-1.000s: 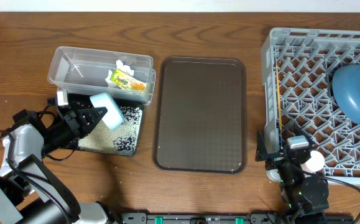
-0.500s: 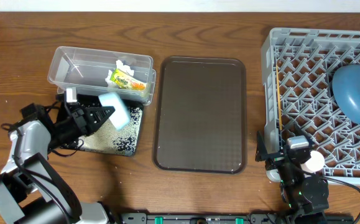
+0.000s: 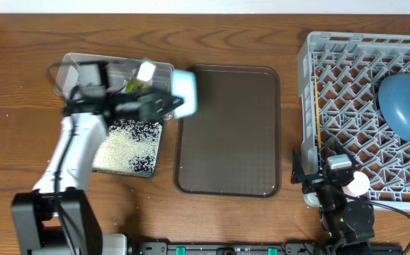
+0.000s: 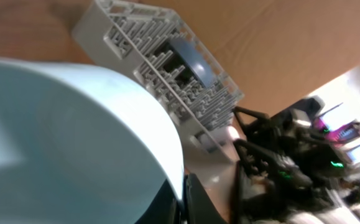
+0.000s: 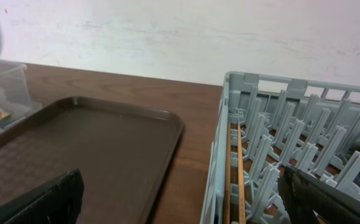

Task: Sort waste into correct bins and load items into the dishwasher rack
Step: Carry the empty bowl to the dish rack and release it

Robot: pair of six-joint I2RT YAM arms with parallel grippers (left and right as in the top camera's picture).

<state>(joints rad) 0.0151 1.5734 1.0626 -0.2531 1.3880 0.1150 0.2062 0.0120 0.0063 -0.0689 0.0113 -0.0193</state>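
Next, I let go of the small mint-green bowl, now held between tub and tray, with my left gripper in the grey rack (image 3: 323,104) (image 4: 152,64) beside the chopsticks, facing the blue bowl.
My left gripper (image 3: 168,103) is shut on the rim of the small mint-green bowl (image 3: 184,92), held in the air between the clear tub (image 3: 84,74) and the brown tray's left edge. In the left wrist view the bowl (image 4: 74,137) fills the left side, with my gripper (image 4: 183,199) pinching its rim. The yellow-green wrapper (image 3: 131,86) and white tissue (image 3: 146,71) lie in the tub. White grains cover the black tray (image 3: 151,168). The grey rack (image 3: 346,85) holds the blue bowl (image 3: 405,106) and the chopsticks (image 3: 319,124). My right gripper (image 5: 180,186) stands open over the rack's near left corner.
The large brown serving tray (image 3: 227,131) lies flat between the bins and the rack. A small pale pink cup (image 3: 358,184) sits at the rack's near left corner beside my right arm. Bare wooden table lies behind the tub and tray.
My left arm has swung up and to the right, carrying the mint-green bowl from over the black tray to the brown tray's left edge. The right arm has not moved.
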